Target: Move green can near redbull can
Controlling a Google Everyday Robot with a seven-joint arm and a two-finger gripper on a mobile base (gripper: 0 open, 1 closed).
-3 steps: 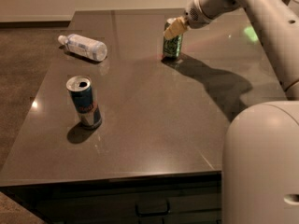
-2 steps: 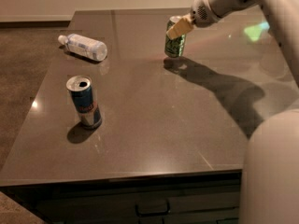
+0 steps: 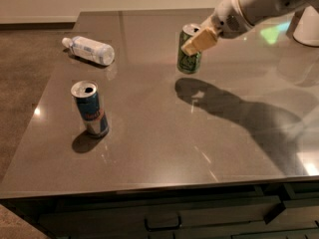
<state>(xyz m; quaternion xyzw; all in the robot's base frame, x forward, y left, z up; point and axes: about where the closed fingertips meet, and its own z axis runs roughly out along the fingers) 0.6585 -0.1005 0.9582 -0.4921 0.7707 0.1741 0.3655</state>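
The robot's gripper needs to set the green can down on the table (image 3: 130, 129) close beside the redbull can, on its inner side.
The green can (image 3: 188, 56) is at the back middle of the dark table (image 3: 149, 138), tilted a little and held just above the surface, with its shadow below it. My gripper (image 3: 198, 40) reaches in from the upper right and is shut on the can's upper part; one tan finger pad (image 3: 201, 40) lies across its front. The redbull can (image 3: 90, 109), blue and silver with a red mark, stands upright at the front left, far from the green can.
A clear plastic bottle (image 3: 89, 50) lies on its side at the back left. A white rounded object (image 3: 307, 26) stands at the far right. Drawers with a handle (image 3: 162, 223) sit below the table's front edge.
The green can in my gripper has come slightly lower in the picture and toward the front. The white robot body that filled the lower right corner is out of view now.
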